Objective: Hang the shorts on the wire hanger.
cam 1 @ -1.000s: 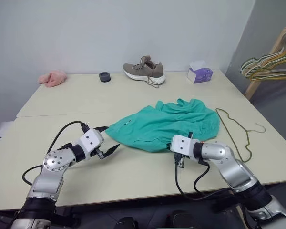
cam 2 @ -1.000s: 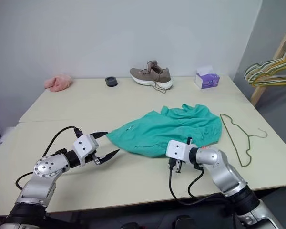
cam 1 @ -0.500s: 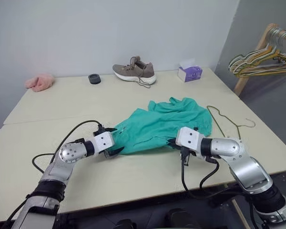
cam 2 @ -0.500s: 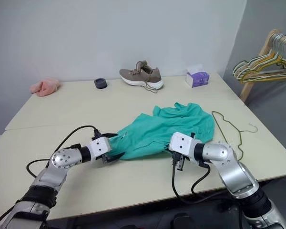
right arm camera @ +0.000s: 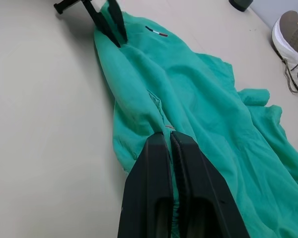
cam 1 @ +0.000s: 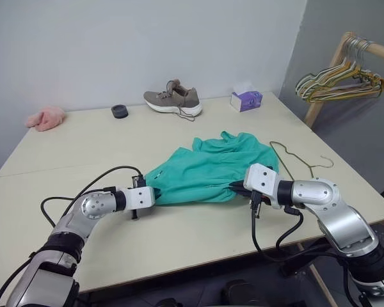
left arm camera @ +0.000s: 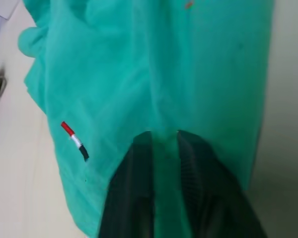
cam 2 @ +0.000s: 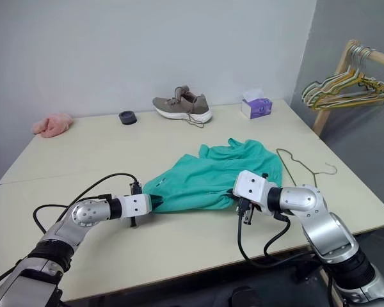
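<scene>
Next, I open my left gripper, as it pinches a fold of the shorts inside the bunched near edge, and take the whole edge (left arm camera: 251, 148) before I draw the shorts flat.
The teal-green shorts (cam 1: 211, 167) lie spread across the middle of the table (cam 1: 179, 236). My left gripper (cam 1: 155, 194) is shut on their near left edge, and the left wrist view shows a fold of cloth pinched between its black fingers (left arm camera: 139, 163). At the near right edge of the shorts (right arm camera: 198, 104), my right gripper (right arm camera: 168, 136) is shut on the cloth, which it holds slightly raised. The thin olive wire hanger (cam 1: 294, 160) lies flat on the table just right of the shorts, apart from both grippers.
A brown shoe (cam 1: 173, 101), a black ring (cam 1: 120, 110), a purple tissue box (cam 1: 246, 99) and a pink fluffy cloth (cam 1: 45, 118) sit along the table's far side. A wooden rack with several hangers (cam 1: 336, 83) stands beyond the table's right edge.
My left gripper came down to the shorts' left edge and shut on it. The right gripper rose a little with its cloth. The camera swung to the right.
</scene>
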Action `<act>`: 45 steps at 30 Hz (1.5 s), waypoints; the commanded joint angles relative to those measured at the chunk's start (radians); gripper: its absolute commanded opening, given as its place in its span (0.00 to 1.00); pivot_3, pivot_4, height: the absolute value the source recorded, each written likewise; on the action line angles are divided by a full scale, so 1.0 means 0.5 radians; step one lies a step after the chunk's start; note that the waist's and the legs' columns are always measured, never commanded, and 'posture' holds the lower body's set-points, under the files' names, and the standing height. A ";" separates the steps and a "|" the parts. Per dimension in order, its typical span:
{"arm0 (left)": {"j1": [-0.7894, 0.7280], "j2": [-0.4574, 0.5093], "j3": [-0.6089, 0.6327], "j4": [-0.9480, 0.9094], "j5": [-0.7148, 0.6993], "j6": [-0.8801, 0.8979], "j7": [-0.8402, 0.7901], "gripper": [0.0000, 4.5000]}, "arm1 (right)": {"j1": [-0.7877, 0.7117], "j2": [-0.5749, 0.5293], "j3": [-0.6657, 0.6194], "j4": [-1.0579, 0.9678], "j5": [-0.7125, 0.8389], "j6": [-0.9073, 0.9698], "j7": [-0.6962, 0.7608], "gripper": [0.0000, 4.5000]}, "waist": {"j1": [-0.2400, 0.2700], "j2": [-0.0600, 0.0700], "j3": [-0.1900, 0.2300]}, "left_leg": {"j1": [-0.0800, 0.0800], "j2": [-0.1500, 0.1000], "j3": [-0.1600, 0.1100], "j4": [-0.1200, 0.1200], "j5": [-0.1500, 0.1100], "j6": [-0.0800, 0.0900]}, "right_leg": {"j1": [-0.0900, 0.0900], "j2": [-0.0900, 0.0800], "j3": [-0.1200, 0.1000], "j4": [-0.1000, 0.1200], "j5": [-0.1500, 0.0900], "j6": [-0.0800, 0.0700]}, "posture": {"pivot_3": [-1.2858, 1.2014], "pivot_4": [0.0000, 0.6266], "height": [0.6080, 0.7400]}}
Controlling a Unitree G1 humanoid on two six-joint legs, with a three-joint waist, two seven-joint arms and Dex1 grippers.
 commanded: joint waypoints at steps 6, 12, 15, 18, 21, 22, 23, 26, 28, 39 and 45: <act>0.152 0.233 0.187 -0.375 -0.422 0.438 -0.505 0.01 | -0.103 -0.209 -0.109 0.120 0.129 -0.240 0.227 0.00 | 0.004 0.000 0.001 | -0.004 0.000 0.002 0.000 0.000 0.000 | -0.004 -0.001 0.002 -0.001 0.000 0.000 | 0.44 0.00 1.00; 0.284 0.314 0.320 -0.778 -0.685 0.810 -0.691 0.01 | -0.094 -0.297 -0.063 0.159 0.201 -0.371 0.410 0.00 | 0.030 0.002 0.003 | -0.005 0.000 0.001 -0.001 0.000 0.000 | -0.007 -0.001 0.002 -0.001 0.000 0.000 | 0.44 0.00 1.00; 0.363 0.315 0.368 -0.941 -0.797 0.987 -0.754 0.01 | -0.059 -0.289 -0.022 0.152 0.180 -0.422 0.433 0.00 | 0.031 0.002 0.004 | -0.005 0.000 0.001 0.000 0.000 0.000 | -0.006 -0.001 0.003 -0.001 0.000 0.000 | 0.44 0.00 1.00; 0.446 0.323 0.387 -1.062 -0.829 1.080 -0.780 0.01 | -0.040 -0.285 -0.006 0.154 0.167 -0.445 0.434 0.00 | 0.029 0.002 0.004 | -0.005 0.000 0.002 0.000 0.000 0.000 | -0.006 -0.001 0.004 0.000 0.000 0.000 | 0.44 0.00 1.00; 0.467 0.257 0.407 -1.136 -0.826 1.128 -0.683 0.01 | -0.054 -0.266 -0.034 0.143 0.216 -0.384 0.428 0.00 | 0.032 0.002 0.004 | -0.005 0.000 0.002 0.000 0.000 0.000 | -0.007 -0.001 0.004 0.000 0.000 0.000 | 0.44 0.00 1.00; 0.466 0.233 0.402 -1.148 -0.815 1.110 -0.660 0.05 | -0.065 -0.258 -0.046 0.138 0.235 -0.356 0.422 0.00 | 0.035 0.002 0.004 | -0.005 0.000 0.002 0.000 0.000 0.000 | -0.007 -0.001 0.004 0.000 0.000 0.000 | 0.44 0.00 1.00; 0.466 0.219 0.398 -1.156 -0.806 1.097 -0.647 0.09 | -0.072 -0.254 -0.053 0.135 0.248 -0.339 0.418 0.00 | 0.039 0.002 0.004 | -0.005 0.000 0.002 0.000 0.000 0.000 | -0.006 -0.001 0.004 0.000 0.000 0.000 | 0.44 0.00 1.00; 0.464 0.205 0.355 -1.122 -0.680 0.958 -0.591 0.28 | -0.093 -0.259 -0.074 0.123 0.275 -0.306 0.417 0.00 | 0.059 0.002 0.004 | -0.004 0.000 0.002 0.001 0.000 0.000 | -0.006 -0.001 0.004 0.000 0.000 0.000 | 0.44 0.00 1.00; 0.454 0.169 0.335 -1.102 -0.622 0.894 -0.539 0.41 | -0.115 -0.262 -0.084 0.119 0.283 -0.290 0.418 0.00 | 0.067 0.003 0.004 | -0.004 0.000 0.003 0.001 0.000 0.000 | -0.007 -0.001 0.005 0.000 0.000 0.000 | 0.44 0.00 1.00; 0.485 0.110 0.396 -1.142 -0.712 0.965 -0.521 1.00 | 0.007 -0.356 0.022 0.070 0.066 -0.448 0.386 0.41 | 0.075 0.003 0.004 | -0.005 0.000 0.004 0.000 0.000 0.000 | -0.007 -0.001 0.005 -0.001 0.000 0.000 | 0.43 0.00 1.00; 0.505 0.118 0.404 -1.159 -0.707 0.963 -0.520 1.00 | 0.154 -0.500 0.101 0.018 -0.093 -0.652 0.427 0.79 | 0.075 0.003 0.004 | -0.004 0.000 0.005 0.001 0.000 0.000 | -0.007 -0.001 0.005 -0.001 0.000 0.000 | 0.43 0.00 1.00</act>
